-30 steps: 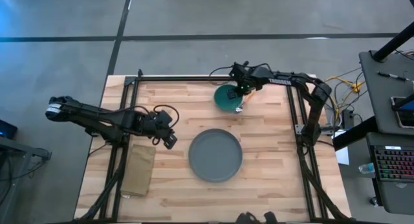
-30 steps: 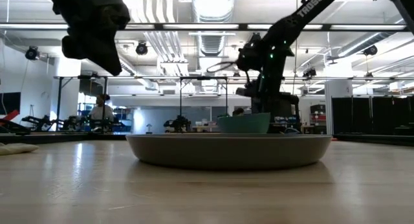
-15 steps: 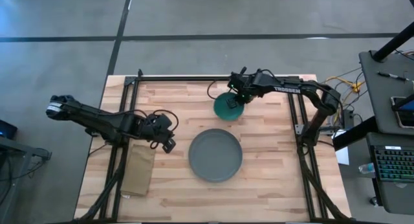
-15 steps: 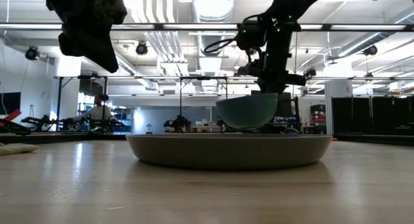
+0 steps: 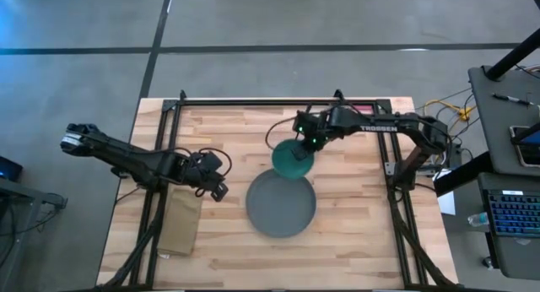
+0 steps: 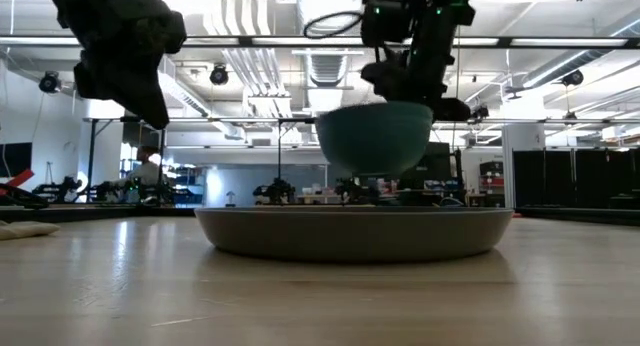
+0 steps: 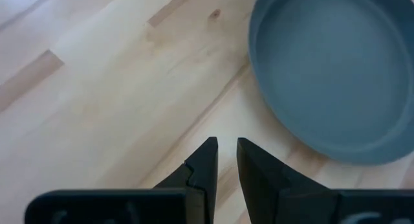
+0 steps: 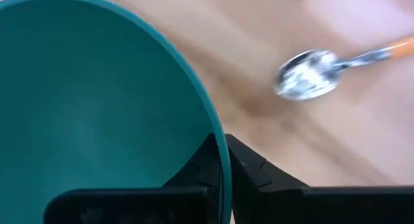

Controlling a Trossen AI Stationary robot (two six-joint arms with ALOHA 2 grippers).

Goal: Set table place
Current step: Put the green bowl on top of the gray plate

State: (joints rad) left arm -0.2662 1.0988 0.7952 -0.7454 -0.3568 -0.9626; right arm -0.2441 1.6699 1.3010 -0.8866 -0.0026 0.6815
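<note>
Next, my right gripper puts the teal bowl down on the middle of the round grey plate (image 5: 284,201).
My right gripper (image 5: 308,145) is shut on the teal bowl (image 5: 291,160), which hangs in the air just beyond the far edge of the round grey plate (image 5: 281,202). In the low view the bowl (image 6: 375,136) is above the plate's rim (image 6: 350,218). The plate lies flat on the wooden table (image 5: 354,241). The orange-handled spoon (image 8: 309,74) lies on the table beyond the bowl. My left gripper (image 5: 221,189) hovers left of the plate, its fingers (image 7: 206,160) almost together and empty. The fork is out of view. My right gripper pinches the bowl's rim (image 8: 210,120), with one finger (image 8: 202,164) inside the bowl and the other (image 8: 252,167) outside. The fingers come from above, pointing down. The bowl hangs clear of table and plate, open side up, tilted slightly.
A tan folded cloth (image 5: 181,221) lies at the near left, beside my left arm. Black frame rails (image 5: 278,100) run along the table's edges. Bare wood shows to the right of the plate and near the front edge.
My right gripper has lifted the teal bowl off the table and carried it toward the near and left, to the plate's far edge. The bowl has risen clear of the table. The spoon has stayed behind on the table.
</note>
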